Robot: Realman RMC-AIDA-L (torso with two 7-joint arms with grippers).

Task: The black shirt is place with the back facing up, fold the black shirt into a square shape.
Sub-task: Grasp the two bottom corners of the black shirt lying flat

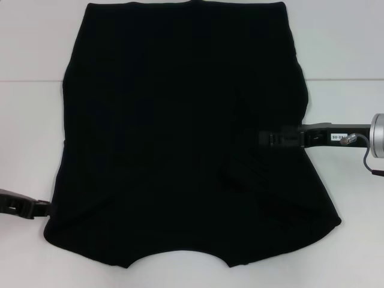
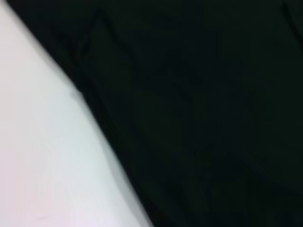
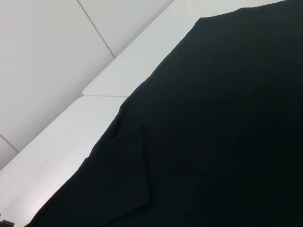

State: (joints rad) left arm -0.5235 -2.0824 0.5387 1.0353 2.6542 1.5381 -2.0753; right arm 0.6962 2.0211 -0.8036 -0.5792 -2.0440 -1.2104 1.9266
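The black shirt's side edge is barely within reach of my left gripper's fingers, so I will open them and take the shirt's shoulder farther in before I pull point(image 1: 61, 216) the shirt nearer.
The black shirt point(image 1: 180, 132) lies flat on the white table point(image 1: 30, 132), its curved neckline at the near edge. Both sleeves seem folded inward, and a folded flap shows as creases on the right half. My right gripper point(image 1: 267, 139) reaches in from the right, raised well above the shirt. At the shirt's near-left edge, my left gripper point(image 1: 41, 209) sits beside the cloth. The left wrist view shows the shirt point(image 2: 203, 118) filling most of the picture, with a seam near its edge. The right wrist view shows the shirt point(image 3: 213, 132) with a folded sleeve edge.
Bare white table point(image 1: 348, 198) flanks the shirt on both sides. The shirt's far hem reaches the top of the head view. A table edge point(image 3: 102, 94) with pale panels beyond it shows in the right wrist view.
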